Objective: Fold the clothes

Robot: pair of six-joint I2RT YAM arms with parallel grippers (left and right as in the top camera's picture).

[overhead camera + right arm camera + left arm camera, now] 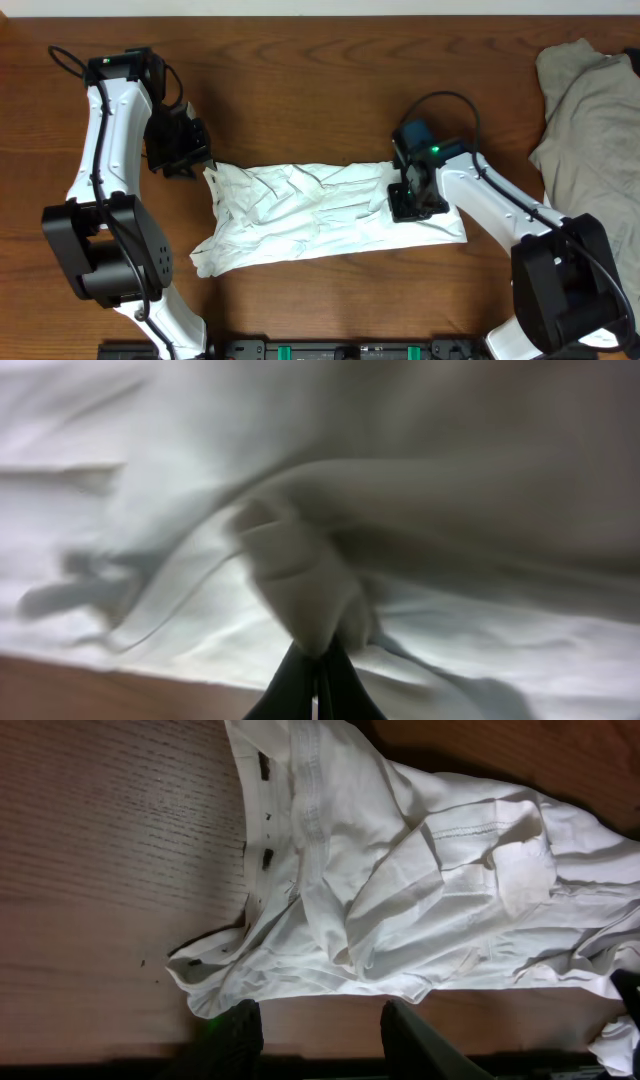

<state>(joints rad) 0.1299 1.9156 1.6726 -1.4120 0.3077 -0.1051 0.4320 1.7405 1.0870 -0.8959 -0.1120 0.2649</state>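
Note:
My right gripper pinches a bunched fold amid the white shirt; it should lay that fold frontward, then take the shirt (378, 171) near its back edge.
A crumpled white shirt (300, 215) lies across the middle of the wooden table. It also shows in the left wrist view (420, 880), with its buttoned edge toward the left. My left gripper (183, 155) is open and empty just left of the shirt's left end, its fingers (325, 1025) apart over bare wood. My right gripper (410, 195) is over the shirt's right part and is shut on a pinched fold of the white shirt (300, 580), its fingers (318, 660) pressed together.
A beige garment (590, 120) is heaped at the right edge of the table. Bare wood lies behind and in front of the shirt. The arm bases stand at the front edge.

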